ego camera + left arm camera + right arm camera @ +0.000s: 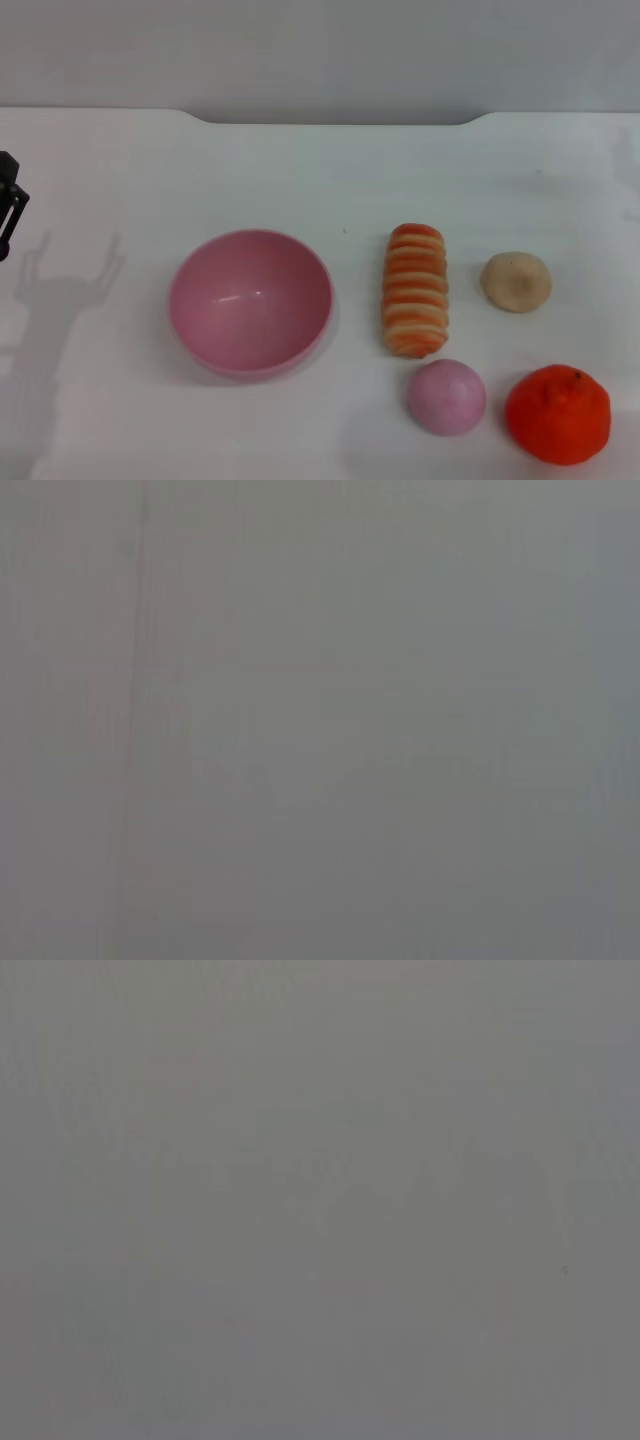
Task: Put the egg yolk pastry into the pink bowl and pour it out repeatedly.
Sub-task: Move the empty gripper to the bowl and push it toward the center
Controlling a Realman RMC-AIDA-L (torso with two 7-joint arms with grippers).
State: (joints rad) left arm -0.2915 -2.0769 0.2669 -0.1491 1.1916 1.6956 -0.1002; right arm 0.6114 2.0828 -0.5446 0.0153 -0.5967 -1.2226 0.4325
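Next, my left gripper should go to the pink bowl's rim (183, 264) on the side away from the bread roll and close there.
The egg yolk pastry (516, 281), a pale beige bun, lies on the white table (300, 170) at the right in the head view. The pink bowl (250, 300) stands upright and empty left of centre, well apart from the pastry. A black part of my left gripper (8, 205) shows at the far left edge, raised above the table and far from the bowl, casting a shadow below it. My right gripper is out of view. Both wrist views show only plain grey.
An orange-striped bread roll (415, 290) lies between bowl and pastry. A small pink ball (446, 396) and an orange tangerine (558, 414) sit near the front right. The table's far edge has a notch (335, 120).
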